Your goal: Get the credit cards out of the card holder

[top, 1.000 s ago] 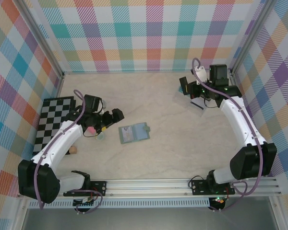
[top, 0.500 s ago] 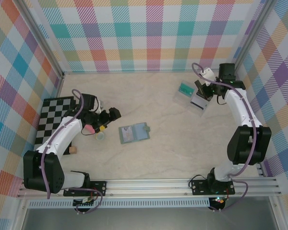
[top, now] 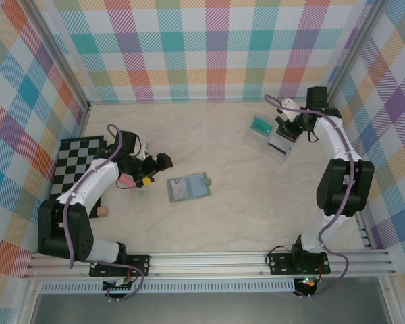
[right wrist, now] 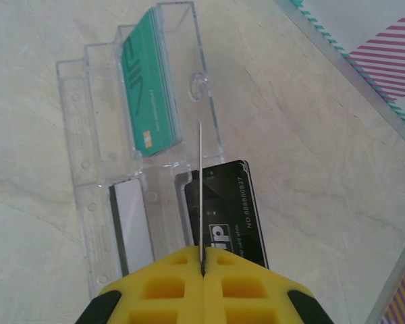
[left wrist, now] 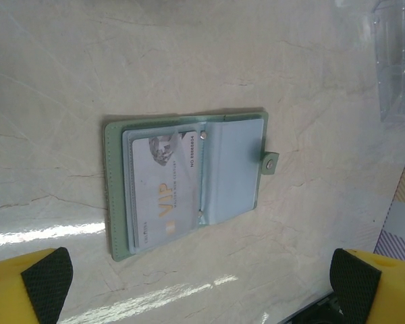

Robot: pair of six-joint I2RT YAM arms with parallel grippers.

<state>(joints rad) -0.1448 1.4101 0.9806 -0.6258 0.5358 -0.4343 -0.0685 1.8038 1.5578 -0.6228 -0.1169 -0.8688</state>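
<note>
Next, my right gripper releases the credit card on the black card in the clear tray (top: 289, 131) (right wrist: 224, 217), next to the white one.
The grey-teal card holder (top: 188, 187) lies open on the table, and my left wrist view looks down on it (left wrist: 189, 189). A pale credit card (left wrist: 163, 196) printed VIP sits in its left panel, with edges of others under it. My left gripper (left wrist: 202, 283) hangs open just left of the holder, its pads (left wrist: 47, 277) at the bottom corners of that view with nothing between them. My right gripper (right wrist: 202, 266) is shut on a thin credit card (right wrist: 200, 196) seen edge-on, above the clear tray (right wrist: 77, 175) at the back right (top: 270, 138).
The tray holds green cards (right wrist: 152, 88), a black card (right wrist: 233, 209) and a white one (right wrist: 131, 223). A chequered board (top: 77, 169) lies at the left, with a small cup (top: 141, 192) and a wooden piece (top: 102, 211) near it. The enclosure wall (top: 337, 88) stands close behind the right arm.
My right arm has swung back and right, and its gripper has turned to point down over the clear tray. The left arm has pulled back slightly. The card holder has not moved.
</note>
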